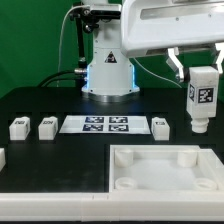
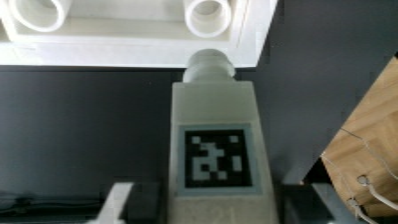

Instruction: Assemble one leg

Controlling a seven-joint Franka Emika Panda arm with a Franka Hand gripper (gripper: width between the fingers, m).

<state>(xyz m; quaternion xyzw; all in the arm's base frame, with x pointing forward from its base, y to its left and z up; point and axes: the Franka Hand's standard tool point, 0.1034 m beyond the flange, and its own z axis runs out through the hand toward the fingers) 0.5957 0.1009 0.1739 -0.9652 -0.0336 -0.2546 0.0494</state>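
The leg will be upright when my gripper lets go of it in the white panel's corner socket (image 1: pixel 206 184) (image 2: pixel 210 16) that is farthest from the robot base.
My gripper (image 1: pixel 203 72) is shut on the leg (image 1: pixel 203 100), a white square post with a black-and-white tag, and holds it upright in the air at the exterior view's right. The leg hangs just behind the far right corner of the big white panel (image 1: pixel 150 185), near a round socket (image 1: pixel 187 157). In the wrist view the leg (image 2: pixel 217 120) sits between my fingers (image 2: pixel 125 205), and its round tip points toward the panel's edge (image 2: pixel 125 45), just short of a socket (image 2: pixel 208 12). My gripper (image 2: pixel 221 208) clamps the leg's upper end.
Three more legs lie on the black table: two at the left (image 1: pixel 18 127) (image 1: pixel 46 126) and one right of the marker board (image 1: pixel 160 125). The marker board (image 1: pixel 107 125) lies in front of the robot base (image 1: pixel 108 70). A brown object (image 2: pixel 365 150) borders the wrist view.
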